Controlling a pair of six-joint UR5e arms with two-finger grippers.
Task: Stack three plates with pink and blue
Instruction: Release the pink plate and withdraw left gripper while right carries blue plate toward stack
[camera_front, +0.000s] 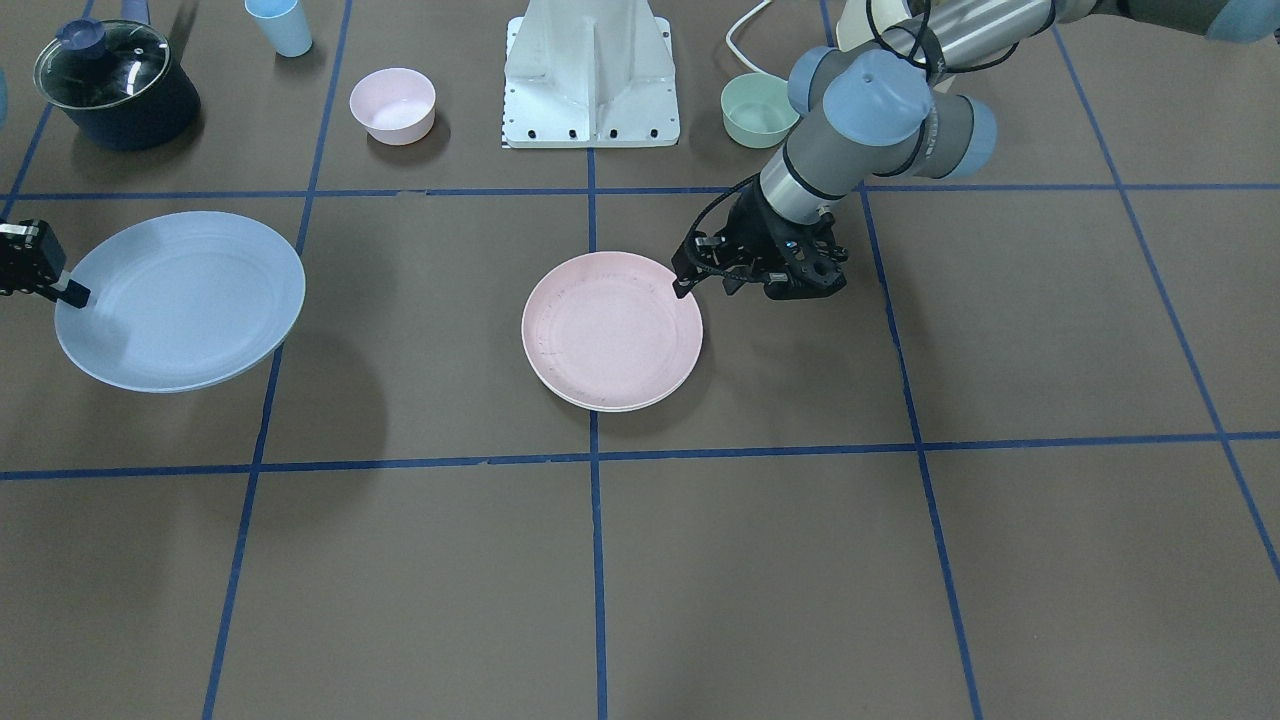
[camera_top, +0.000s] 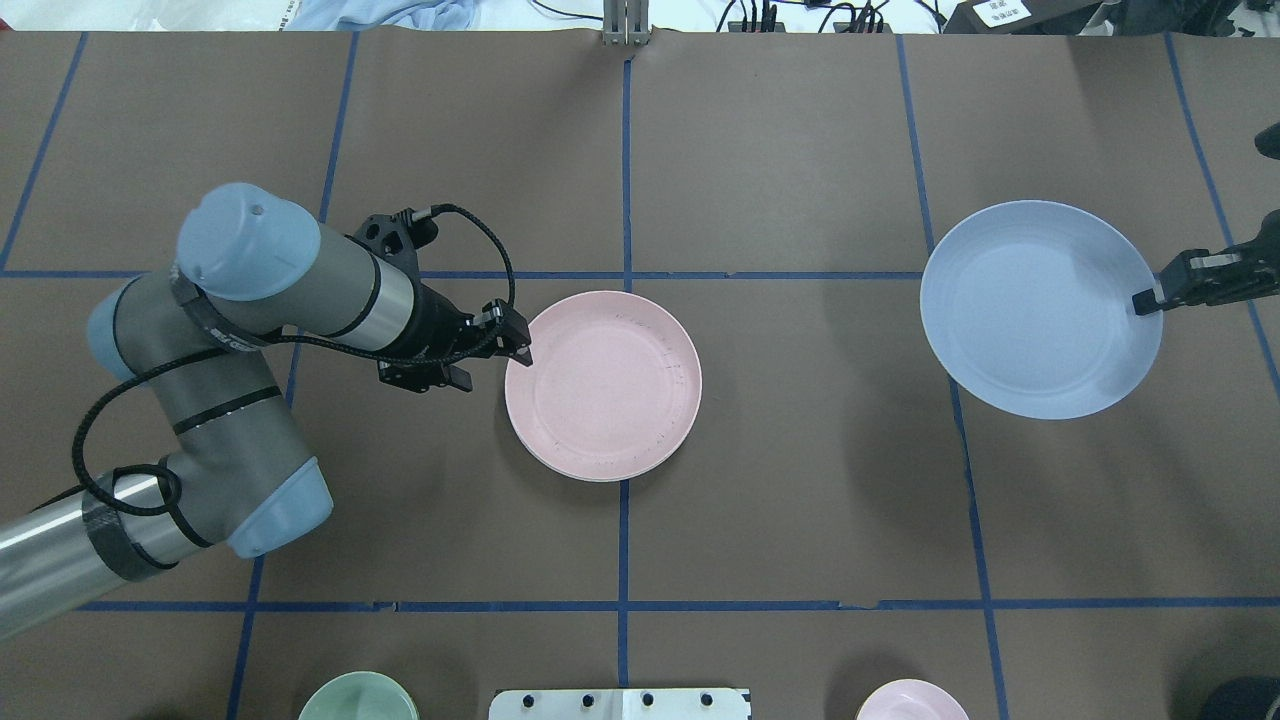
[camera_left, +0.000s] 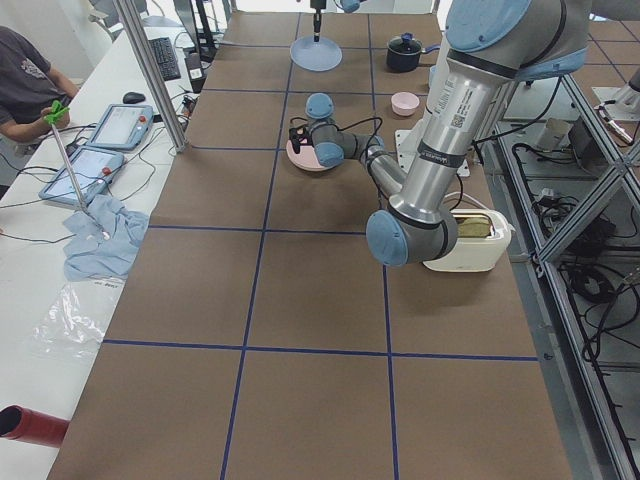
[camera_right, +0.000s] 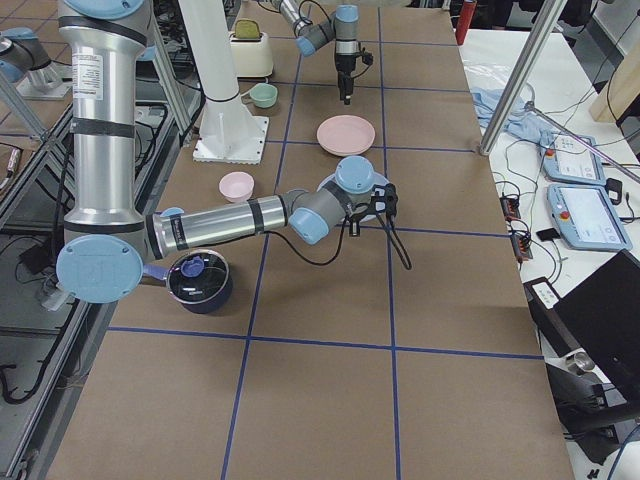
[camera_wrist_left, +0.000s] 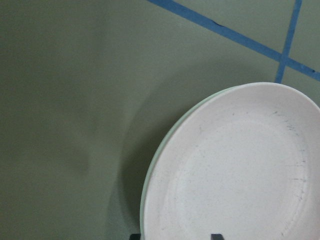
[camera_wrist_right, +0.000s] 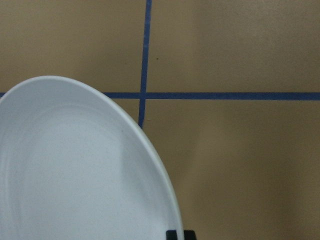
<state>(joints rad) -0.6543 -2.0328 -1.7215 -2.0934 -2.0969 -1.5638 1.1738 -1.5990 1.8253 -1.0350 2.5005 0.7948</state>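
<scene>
The light blue plate will go down flat on top of the pale pink plate (camera_front: 612, 329) from my right gripper.
The pale pink plate (camera_front: 612, 330) lies flat at the table's middle on top of the cream-white plate (camera_front: 612, 408), of which only a thin rim shows; the rim also shows in the left wrist view (camera_wrist_left: 149, 190). My left gripper (camera_front: 686, 284) is open at the pink plate's rim, on the robot's left side, and holds nothing. My right gripper (camera_front: 74, 293) is shut on the rim of the light blue plate (camera_front: 180, 300) and holds it tilted above the table, far to the robot's right. In the overhead view the blue plate (camera_top: 1040, 308) casts a shadow below it.
Near the robot's base (camera_front: 592, 75) stand a small pink bowl (camera_front: 392, 103), a mint-green bowl (camera_front: 757, 108), a light blue cup (camera_front: 280, 25) and a dark pot with a glass lid (camera_front: 115, 85). A toaster (camera_left: 470, 240) sits by the left arm's base.
</scene>
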